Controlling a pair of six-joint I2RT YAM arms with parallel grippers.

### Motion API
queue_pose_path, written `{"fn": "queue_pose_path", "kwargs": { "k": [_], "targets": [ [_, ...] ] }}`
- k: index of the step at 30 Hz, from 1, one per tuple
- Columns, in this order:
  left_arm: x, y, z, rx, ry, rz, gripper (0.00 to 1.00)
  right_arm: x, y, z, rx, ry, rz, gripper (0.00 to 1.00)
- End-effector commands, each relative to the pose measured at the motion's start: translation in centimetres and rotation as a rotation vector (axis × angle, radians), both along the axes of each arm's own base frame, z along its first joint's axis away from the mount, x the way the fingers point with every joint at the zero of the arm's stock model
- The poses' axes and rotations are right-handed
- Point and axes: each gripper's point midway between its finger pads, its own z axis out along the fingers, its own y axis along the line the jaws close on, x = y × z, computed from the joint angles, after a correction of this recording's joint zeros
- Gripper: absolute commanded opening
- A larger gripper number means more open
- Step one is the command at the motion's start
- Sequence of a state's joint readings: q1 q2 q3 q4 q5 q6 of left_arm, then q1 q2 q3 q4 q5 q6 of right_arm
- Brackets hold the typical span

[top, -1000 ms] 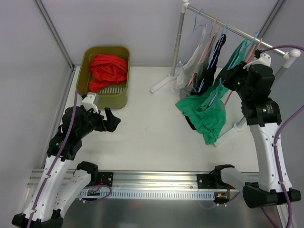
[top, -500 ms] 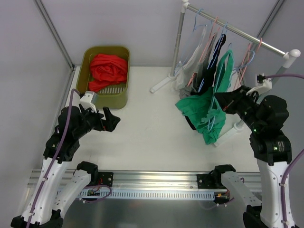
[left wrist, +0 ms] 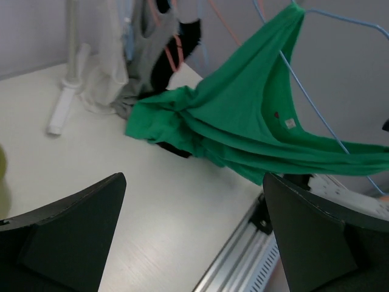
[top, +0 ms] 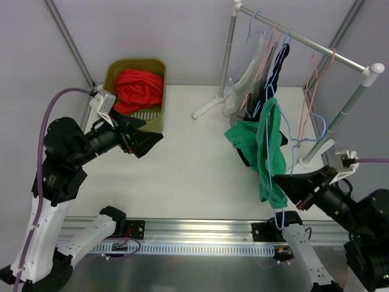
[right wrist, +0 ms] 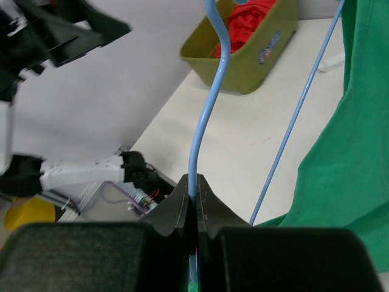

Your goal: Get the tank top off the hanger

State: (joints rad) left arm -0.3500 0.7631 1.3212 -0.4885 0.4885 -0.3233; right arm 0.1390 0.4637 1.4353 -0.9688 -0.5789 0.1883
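Observation:
The green tank top's shoulder is still hanging on the far end of the hanger, so my left gripper will pinch the cloth there (top: 271, 104) and slide it off the hanger.
The green tank top (top: 268, 148) hangs stretched on a light blue wire hanger (right wrist: 200, 125), off the rail and low over the table's right side. One end of the top is still bunched by the rack's other clothes. My right gripper (top: 275, 180) is at the near right, shut on the hanger's wire close to its hook (top: 278, 216). In the right wrist view the gripper (right wrist: 196, 180) pinches the wire, with green cloth (right wrist: 349, 152) to its right. My left gripper (top: 152, 132) is raised at the left, open and empty, pointing toward the top (left wrist: 243, 115); its fingers (left wrist: 73, 231) frame bare table.
An olive basket (top: 109, 79) with a red garment (top: 138, 88) stands at the back left. The clothes rack (top: 304, 41) at the back right carries white, grey and black garments and pink and blue hangers. Its feet rest on the table. A metal rail (top: 200, 230) runs along the near edge.
My right arm has drawn the hanger and green top off the rack's bar, down toward the near edge. My left arm has risen and turned toward the top.

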Motion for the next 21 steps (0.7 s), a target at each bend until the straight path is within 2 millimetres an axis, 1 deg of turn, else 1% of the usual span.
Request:
{"fn": "queue_pose_path", "kwargs": {
  "k": [1,3,4,5,6,7,8,9,10,11,12,13,14,15,16,17,18,19,20,21],
  "targets": [
    [-1.0,-3.9,2.7,-0.036,-0.064,-0.178,0.99,-5.5,1.9,2.5,0.018,-0.077,0.222,0.0],
    [-1.8,-5.7,4.7,-0.053,-0.133,-0.239,0.99,-6.6,2.2,3.4,0.035,-0.082,0.267,0.0],
    [-1.2,-6.7,4.9,-0.05,-0.152,-0.234,0.99,-7.8,2.5,4.1,0.048,-0.095,0.316,0.0],
    [-2.9,-8.6,5.4,-0.059,-0.182,-0.304,0.99,-8.4,2.6,4.5,0.052,-0.105,0.351,0.0],
    [-3.0,-9.4,5.9,-0.044,-0.245,-0.311,0.99,-8.4,2.8,4.9,0.057,-0.101,0.377,0.0],
    [-3.0,-10.7,6.5,-0.044,-0.291,-0.32,0.99,-8.8,3.0,5.2,0.066,-0.1,0.411,0.0],
    [-4.0,-11.6,7.9,-0.059,-0.332,-0.33,0.99,-8.9,3.1,5.5,0.068,-0.101,0.44,0.0],
    [-3.9,-12.4,8.3,-0.037,-0.38,-0.329,0.99,-9.0,3.1,5.8,0.069,-0.094,0.463,0.0],
    [-3.2,-13.8,8.3,-0.021,-0.385,-0.326,0.99,-8.3,3.5,6.0,0.07,-0.062,0.491,0.0],
    [-3.2,-14.0,9.7,-0.039,-0.413,-0.315,0.99,-8.4,3.5,6.5,0.072,-0.063,0.517,0.0],
    [-2.9,-14.6,10.0,-0.027,-0.436,-0.31,0.99,-8.4,3.6,6.7,0.072,-0.056,0.537,0.0],
    [-2.1,-15.8,9.6,-0.009,-0.433,-0.305,0.99,-7.5,3.9,7.0,0.07,-0.035,0.555,0.0],
    [-1.8,-16.0,10.6,-0.015,-0.458,-0.288,0.98,-7.8,3.9,7.5,0.065,-0.047,0.588,0.0],
    [-1.0,-16.2,10.6,0.007,-0.476,-0.255,0.96,-7.7,4.0,7.7,0.061,-0.049,0.602,0.0],
    [-0.3,-17.0,10.1,0.028,-0.472,-0.245,0.93,-7.5,4.1,7.9,0.058,-0.047,0.619,0.0],
    [0.1,-17.1,10.1,0.034,-0.475,-0.228,0.9,-7.2,4.3,8.0,0.053,-0.038,0.642,0.0],
    [0.8,-17.4,9.6,0.053,-0.471,-0.209,0.81,-6.9,4.4,8.0,0.05,-0.033,0.639,0.0],
    [1.0,-17.5,9.4,0.06,-0.469,-0.202,0.76,-6.6,4.5,8.0,0.047,-0.027,0.639,0.0],
    [1.2,-17.8,8.5,0.076,-0.461,-0.204,0.72,-6.2,4.7,7.9,0.043,-0.016,0.645,0.0],
    [1.3,-17.9,8.2,0.083,-0.462,-0.205,0.62,-6.1,4.7,7.9,0.039,-0.018,0.644,0.0]
  ]
}}
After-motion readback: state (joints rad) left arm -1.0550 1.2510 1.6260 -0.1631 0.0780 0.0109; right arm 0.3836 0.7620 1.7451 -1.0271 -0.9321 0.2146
